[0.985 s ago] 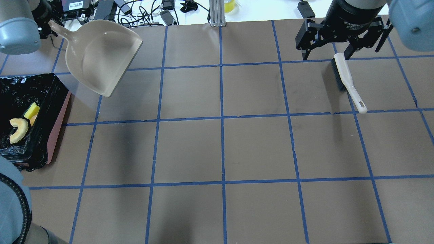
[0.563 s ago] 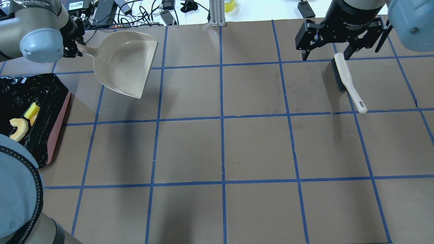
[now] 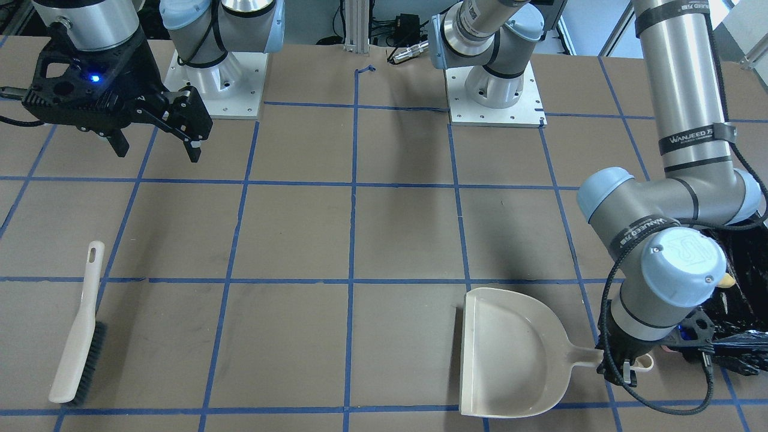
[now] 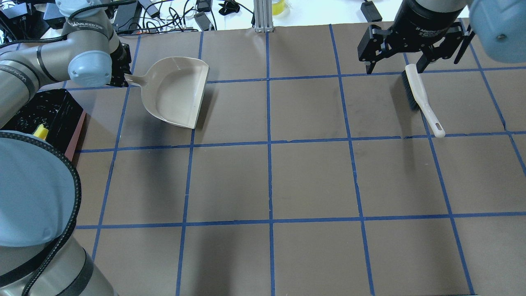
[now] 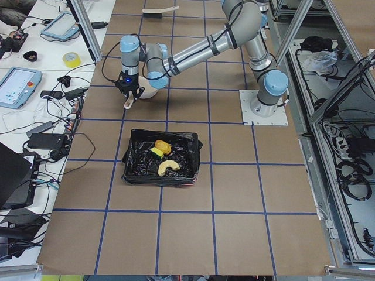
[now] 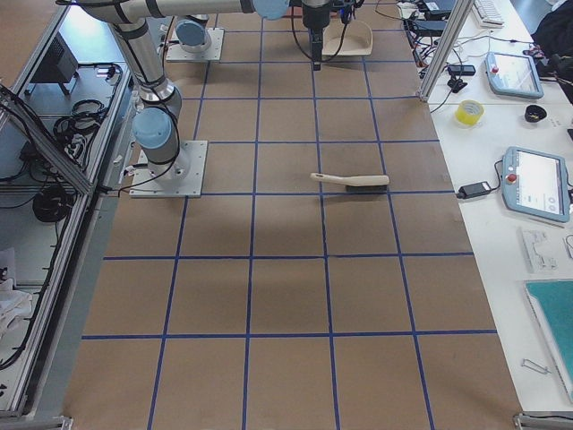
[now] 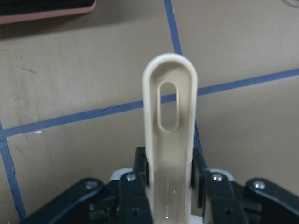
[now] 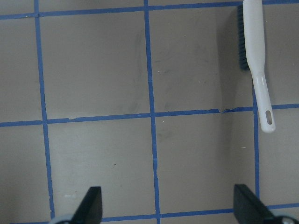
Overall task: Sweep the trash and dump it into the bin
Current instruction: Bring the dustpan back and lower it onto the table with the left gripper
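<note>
My left gripper is going to the spot beside the bin. It will lay the beige dustpan down flat across the blue tape line on the brown table (image 3: 497, 343).
The bin (image 5: 132, 170), pinkish-red with a black bag, holds all the trash: the amber piece (image 5: 162, 144), the yellow-and-green sponge (image 5: 156, 153) and the cream crescent (image 5: 170, 168). In the overhead view the bin (image 4: 77, 137) lies at the left edge, mostly hidden by my arm, and only the sponge (image 4: 40, 131) shows. My left gripper (image 4: 123, 78) is shut on the handle (image 7: 170, 140) of the empty beige dustpan (image 4: 176, 92), held low and level to the right of the bin. My right gripper (image 4: 395, 65) is open and empty above the brush (image 4: 419, 98).
The brush (image 3: 78, 342) lies flat on the brown table, bristles on its side. Cables, tape and tablets sit beyond the table's far edge (image 4: 164, 12). An aluminium post (image 4: 263, 16) stands at the far middle. The arm bases (image 3: 495, 90) stand at my side.
My left arm has swung the dustpan to the right, away from the bin, levelled and lowered it. My elbow now covers more of the bin. The right arm and brush have not moved.
</note>
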### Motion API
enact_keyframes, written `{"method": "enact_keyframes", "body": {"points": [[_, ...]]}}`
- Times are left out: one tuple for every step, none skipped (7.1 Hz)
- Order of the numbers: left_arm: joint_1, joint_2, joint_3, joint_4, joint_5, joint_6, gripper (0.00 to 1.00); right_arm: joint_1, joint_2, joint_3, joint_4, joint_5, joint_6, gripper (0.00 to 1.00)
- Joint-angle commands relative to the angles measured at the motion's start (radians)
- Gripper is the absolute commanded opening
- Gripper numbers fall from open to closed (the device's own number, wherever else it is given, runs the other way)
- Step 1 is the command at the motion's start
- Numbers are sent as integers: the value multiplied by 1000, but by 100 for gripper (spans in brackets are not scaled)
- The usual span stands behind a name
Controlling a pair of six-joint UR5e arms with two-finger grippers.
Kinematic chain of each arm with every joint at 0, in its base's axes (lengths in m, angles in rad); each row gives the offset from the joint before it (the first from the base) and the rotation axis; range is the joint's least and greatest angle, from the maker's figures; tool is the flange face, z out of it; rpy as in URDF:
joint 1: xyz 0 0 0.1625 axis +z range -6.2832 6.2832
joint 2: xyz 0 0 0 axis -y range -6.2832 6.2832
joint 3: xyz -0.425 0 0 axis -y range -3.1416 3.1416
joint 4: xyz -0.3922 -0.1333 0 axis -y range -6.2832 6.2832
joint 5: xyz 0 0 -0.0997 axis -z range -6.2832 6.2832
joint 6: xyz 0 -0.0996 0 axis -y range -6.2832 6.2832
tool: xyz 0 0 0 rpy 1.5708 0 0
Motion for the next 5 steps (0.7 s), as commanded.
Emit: {"method": "enact_keyframes", "body": {"points": [[-25,-32,9,0,49,-98,0,0,0,1,0,-1,0,100],[-33,-38,10,0,48,-135,0,0,0,1,0,-1,0,100],[-36,-41,10,0,49,-151,0,0,0,1,0,-1,0,100],[-44,-37,8,-9,51,-153,0,0,0,1,0,-1,0,100],[-47,-32,3,-13,54,-154,0,0,0,1,0,-1,0,100]]}}
